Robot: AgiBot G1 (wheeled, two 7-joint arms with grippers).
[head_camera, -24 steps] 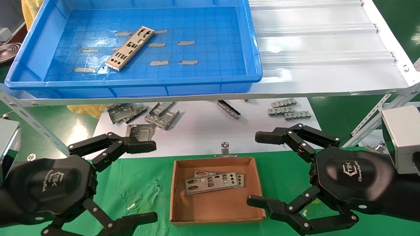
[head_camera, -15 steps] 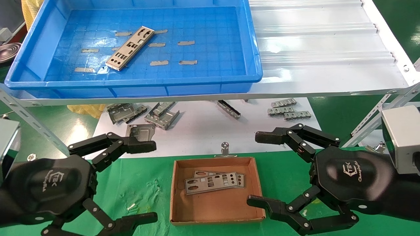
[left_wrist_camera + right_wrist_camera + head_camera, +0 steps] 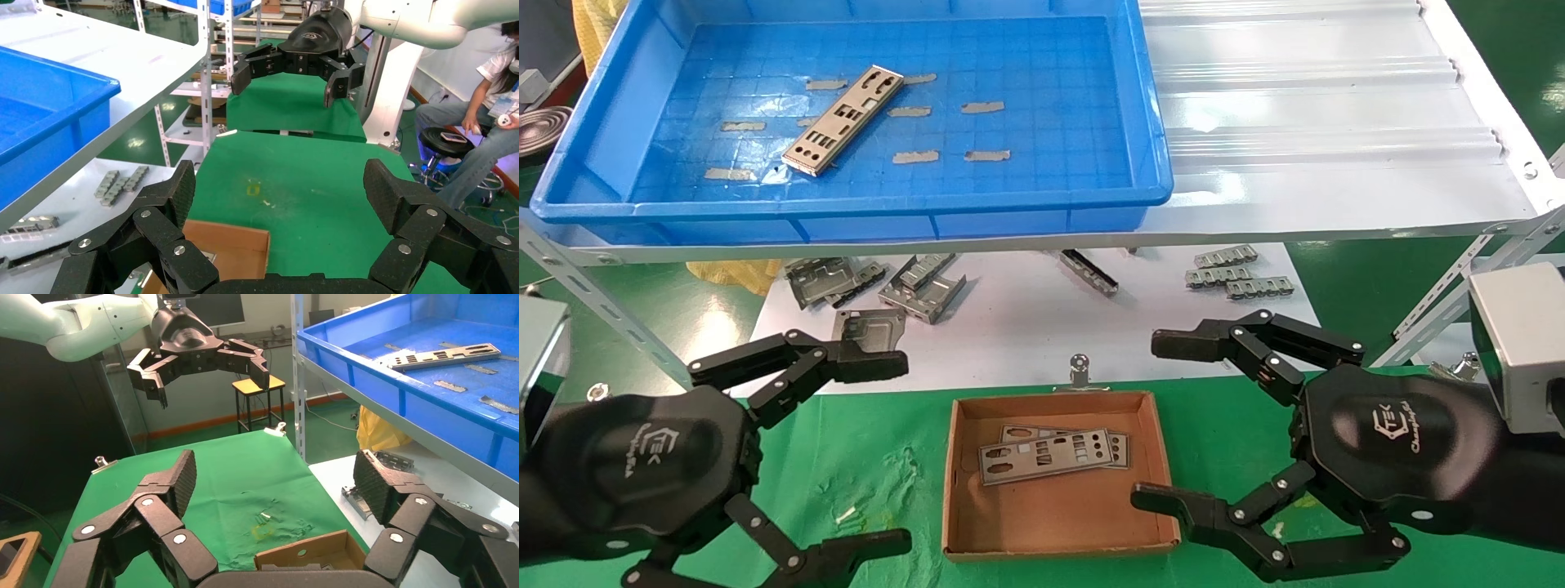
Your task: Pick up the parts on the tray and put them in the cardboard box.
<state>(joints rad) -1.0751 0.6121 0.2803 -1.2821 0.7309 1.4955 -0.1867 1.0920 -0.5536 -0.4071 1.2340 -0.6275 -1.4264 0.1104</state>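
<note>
I should grip the far end of the punched plate [image 3: 868,90] with my left gripper, just behind the long slots, in the blue tray.
One silver-grey punched plate [image 3: 843,120] lies at a slant on the floor of the blue tray [image 3: 1156,147] on the white shelf; it also shows in the right wrist view [image 3: 450,356]. The brown cardboard box [image 3: 1054,523] sits on the green cloth between my arms and holds two plates [image 3: 1050,451]. My left gripper [image 3: 891,453] is open and empty to the left of the box. My right gripper [image 3: 1160,420] is open and empty to the right of the box.
Grey tape strips [image 3: 982,107] are stuck on the tray floor. Bent grey metal brackets [image 3: 923,286] and small parts [image 3: 1238,278] lie on the white board under the shelf. A metal clip [image 3: 1079,369] stands behind the box. A slanted shelf leg [image 3: 592,310] runs at the left.
My right gripper has closed very slightly. Nothing else has moved.
</note>
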